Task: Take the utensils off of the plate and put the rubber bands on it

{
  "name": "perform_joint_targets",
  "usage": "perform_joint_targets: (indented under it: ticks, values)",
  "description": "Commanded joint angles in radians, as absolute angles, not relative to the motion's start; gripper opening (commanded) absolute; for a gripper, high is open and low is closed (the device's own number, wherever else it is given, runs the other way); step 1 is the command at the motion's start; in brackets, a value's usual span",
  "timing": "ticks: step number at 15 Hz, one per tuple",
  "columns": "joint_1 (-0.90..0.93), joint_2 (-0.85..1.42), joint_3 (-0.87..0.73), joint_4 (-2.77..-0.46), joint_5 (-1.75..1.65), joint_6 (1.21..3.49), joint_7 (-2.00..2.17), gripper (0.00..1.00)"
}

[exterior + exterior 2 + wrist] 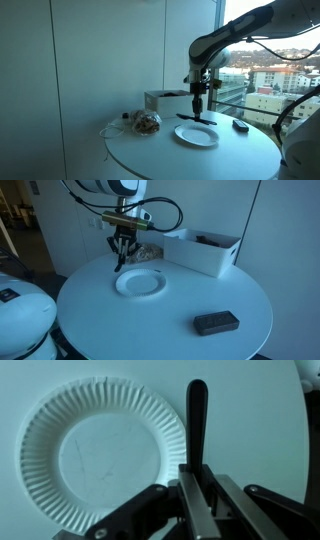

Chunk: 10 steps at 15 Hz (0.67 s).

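Observation:
The black utensil, now held above the table beside the plate, will be released by my gripper on the table (208, 125), in the space between the plate's rim and the small black object.
A white paper plate (100, 452) lies empty on the round table; it shows in both exterior views (196, 135) (139, 282). My gripper (200, 485) is shut on a black utensil (197, 420), whose handle sticks out past the jaws beside the plate's rim. In the exterior views the gripper (198, 100) (122, 252) hangs above the table next to the plate with the utensil (197, 108) roughly level. A bag that seems to hold rubber bands (148, 123) lies by the box.
A white box (205, 250) stands on the table behind the plate and also shows in an exterior view (165, 100). A small black object (216, 323) lies near the table edge (240, 126). A window is behind.

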<state>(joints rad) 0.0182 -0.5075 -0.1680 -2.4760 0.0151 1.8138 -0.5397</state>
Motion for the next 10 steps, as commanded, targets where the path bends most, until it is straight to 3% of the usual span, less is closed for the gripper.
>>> perform_joint_targets:
  ticks: [1, 10]
  values:
    - [0.003, -0.45, -0.188, -2.413, 0.056, 1.874, -0.484, 0.05]
    - [-0.117, -0.393, -0.206, -2.384, 0.002, 2.039, -0.259, 0.05]
